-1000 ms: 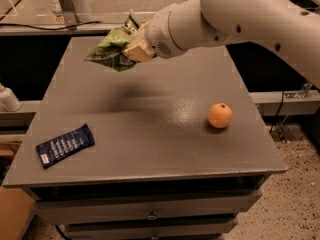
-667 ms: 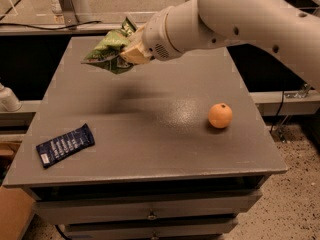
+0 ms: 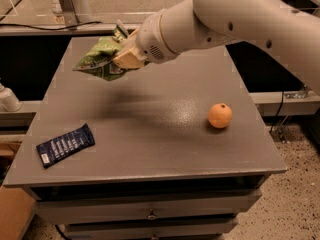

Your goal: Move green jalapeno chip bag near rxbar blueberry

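I need to release the green jalapeno chip bag on the grey table (image 3: 66,115) just behind the rxbar blueberry with my gripper.
The green jalapeno chip bag (image 3: 99,58) is crumpled and held in the air above the far left part of the grey table (image 3: 150,149). My gripper (image 3: 121,58) is shut on the bag's right side, its tan fingers (image 3: 129,60) pressed into the bag. The white arm reaches in from the upper right. The rxbar blueberry (image 3: 65,144), a flat dark navy wrapper with white lettering, lies on the table near its front left corner, well below and left of the bag.
An orange (image 3: 220,115) sits on the right side of the table. A white object (image 3: 9,100) stands just off the table's left edge. Drawers run below the table's front edge.
The gripper with the chip bag has moved a little to the left and down, toward the front left of the table. The rxbar and the orange have not moved.
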Controlling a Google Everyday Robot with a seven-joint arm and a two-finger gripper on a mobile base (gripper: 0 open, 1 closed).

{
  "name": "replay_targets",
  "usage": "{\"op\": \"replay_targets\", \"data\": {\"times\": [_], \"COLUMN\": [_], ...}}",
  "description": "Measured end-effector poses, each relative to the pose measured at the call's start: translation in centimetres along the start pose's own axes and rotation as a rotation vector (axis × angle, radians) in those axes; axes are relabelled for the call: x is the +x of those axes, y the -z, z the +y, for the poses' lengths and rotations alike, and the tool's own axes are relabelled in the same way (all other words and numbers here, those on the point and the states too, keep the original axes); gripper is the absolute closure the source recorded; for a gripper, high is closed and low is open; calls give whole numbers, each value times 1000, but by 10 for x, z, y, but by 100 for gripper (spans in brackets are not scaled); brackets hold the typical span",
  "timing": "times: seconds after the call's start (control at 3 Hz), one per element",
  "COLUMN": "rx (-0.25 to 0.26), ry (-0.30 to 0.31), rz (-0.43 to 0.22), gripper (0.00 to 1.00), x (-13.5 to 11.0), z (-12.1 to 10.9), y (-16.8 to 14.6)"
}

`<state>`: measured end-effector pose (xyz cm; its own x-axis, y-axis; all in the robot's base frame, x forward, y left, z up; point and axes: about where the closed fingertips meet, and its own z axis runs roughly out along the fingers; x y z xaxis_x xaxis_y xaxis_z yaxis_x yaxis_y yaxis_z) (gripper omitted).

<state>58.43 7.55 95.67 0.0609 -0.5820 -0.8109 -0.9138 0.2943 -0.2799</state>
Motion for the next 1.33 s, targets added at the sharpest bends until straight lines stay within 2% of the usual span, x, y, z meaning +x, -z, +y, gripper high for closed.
{"op": "replay_targets", "data": {"times": [0.33, 0.67, 1.0, 1.33], "rx": [-92, -155, -189, -201], "ry": [-10, -16, -32, -47], "rz": [-2, 13, 31, 45], "gripper": [100, 100, 100, 100], "x": [-2, 3, 10, 14], "z": [40, 80, 108, 125], "y": [-11, -28, -50, -68]}}
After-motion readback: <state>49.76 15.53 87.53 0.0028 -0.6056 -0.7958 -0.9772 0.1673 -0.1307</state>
